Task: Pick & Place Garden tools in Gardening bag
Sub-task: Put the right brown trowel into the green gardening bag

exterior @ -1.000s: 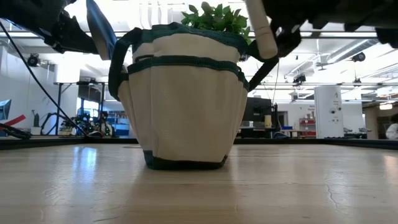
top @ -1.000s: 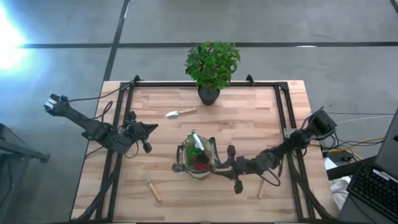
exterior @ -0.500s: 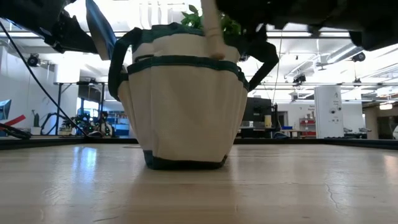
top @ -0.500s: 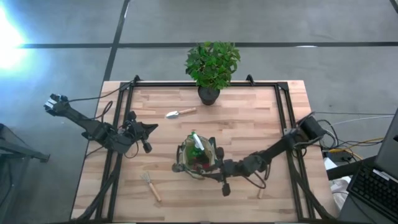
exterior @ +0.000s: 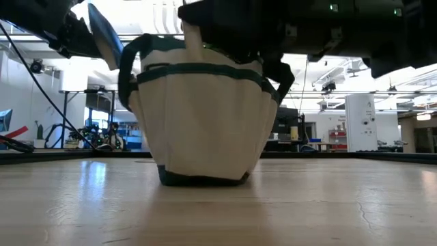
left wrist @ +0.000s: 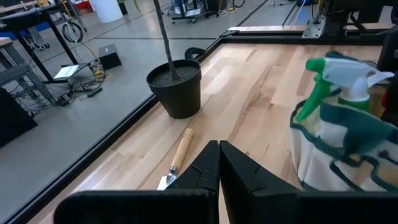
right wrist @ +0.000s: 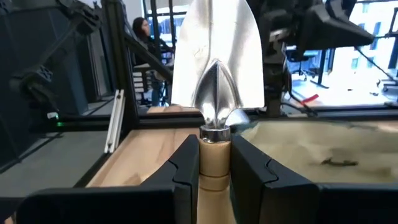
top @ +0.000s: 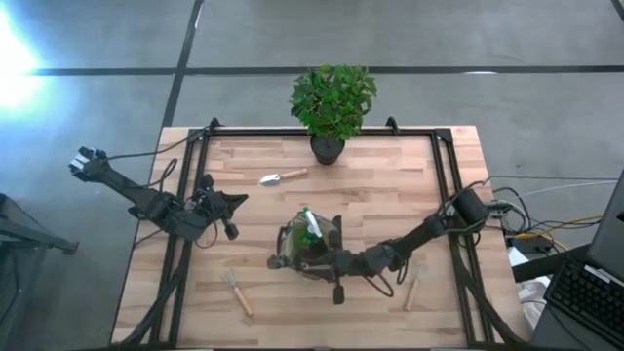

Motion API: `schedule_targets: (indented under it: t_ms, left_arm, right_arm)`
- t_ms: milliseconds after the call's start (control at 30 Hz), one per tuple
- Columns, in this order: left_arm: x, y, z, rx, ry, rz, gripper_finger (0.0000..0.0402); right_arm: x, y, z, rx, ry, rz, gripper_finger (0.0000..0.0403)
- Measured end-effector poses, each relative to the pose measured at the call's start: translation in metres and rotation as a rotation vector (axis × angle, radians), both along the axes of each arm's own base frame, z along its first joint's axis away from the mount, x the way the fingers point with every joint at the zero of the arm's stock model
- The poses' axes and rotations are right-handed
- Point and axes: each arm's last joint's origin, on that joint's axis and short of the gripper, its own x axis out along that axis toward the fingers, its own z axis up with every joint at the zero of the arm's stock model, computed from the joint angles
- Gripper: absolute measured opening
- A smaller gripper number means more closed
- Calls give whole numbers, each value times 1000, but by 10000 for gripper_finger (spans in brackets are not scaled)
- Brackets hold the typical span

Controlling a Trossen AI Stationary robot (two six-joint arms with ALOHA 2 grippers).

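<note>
Next, I release the trowel from my right gripper in the khaki gardening bag's near side (top: 314, 268), in front of the green spray bottle.
The khaki gardening bag (top: 290, 246) stands on its base at the table's middle, also seen in the low view (exterior: 205, 116). A green spray bottle (top: 309, 226) stands in it. My right gripper (top: 330, 263) is at the bag's near right rim, shut on a trowel with a silver blade (right wrist: 214, 56). Its wooden handle shows in front of the bag's rim (exterior: 190, 42). My left gripper (top: 230, 209) is shut and empty, left of the bag. A trowel (top: 283, 177), a fork (top: 236, 290) and another wooden-handled tool (top: 409, 292) lie flat on the table. My right gripper pinches the trowel's wooden handle (right wrist: 214, 163) between its two fingers, just behind the metal collar. The blade sticks up above the fingers, with the handle hanging down. The trowel is lifted clear of the table, by the bag's top.
A leafy plant in a dark pot (top: 329, 146) stands at the table's far edge, also seen in the left wrist view (left wrist: 176, 87). A black frame rail (top: 444, 185) runs along the table's sides. Bare wood lies near the front edge (exterior: 218, 205).
My right gripper has carried the trowel toward the table's left, from beside the bag's right side to its near rim. In the low view the handle has crossed from the bag's right to its left. My left arm has kept still.
</note>
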Motion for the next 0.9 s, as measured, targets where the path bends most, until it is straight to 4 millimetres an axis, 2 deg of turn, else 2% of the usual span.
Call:
schedule_targets:
  t_ms: [500, 900]
  left_arm:
    - [0, 0, 0, 7, 4, 2, 12]
    - [0, 0, 0, 7, 3, 2, 12]
  right_arm:
    - [-7, 9, -12, -4, 104, 33, 51]
    - [-7, 8, -22, -2, 212, 24, 51]
